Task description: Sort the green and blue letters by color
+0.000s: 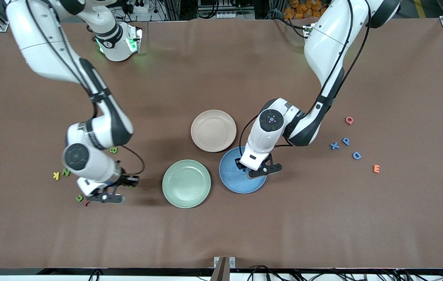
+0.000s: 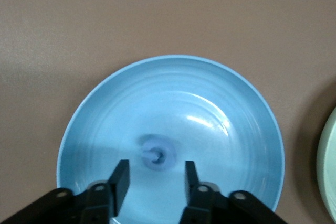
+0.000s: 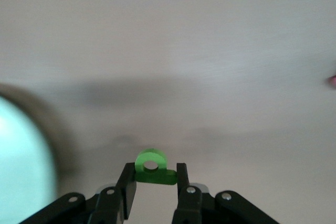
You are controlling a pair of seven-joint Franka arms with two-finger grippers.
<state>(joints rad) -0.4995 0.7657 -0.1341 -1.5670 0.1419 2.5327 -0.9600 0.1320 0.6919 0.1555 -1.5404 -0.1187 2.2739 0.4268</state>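
Note:
I will release the green letter P from my right gripper on the green plate, slightly off-centre (image 1: 193, 173) toward the beige plate.
My right gripper (image 1: 131, 182) (image 3: 155, 179) is shut on a green letter P (image 3: 152, 167), low over the bare table between the green plate (image 1: 186, 183) and the loose green letters. Those are a B (image 1: 113, 150), an N (image 1: 65, 172) and a C-like piece (image 1: 79, 198). Over the blue plate (image 1: 229, 183) (image 2: 247, 108) my left gripper (image 1: 241, 164) (image 2: 155, 179) stands open. A round blue letter (image 2: 157, 156), blurred, shows over the plate's middle, free of the fingers. A blue X (image 1: 334, 146), P (image 1: 346, 141) and D (image 1: 356, 155) lie toward the left arm's end.
A beige plate (image 1: 213, 130) sits farther from the front camera than the other two plates. A yellow K (image 1: 56, 175) and a small red piece (image 1: 86, 203) lie among the green letters. A pink Q (image 1: 349, 120) and an orange E (image 1: 376, 168) lie by the blue ones.

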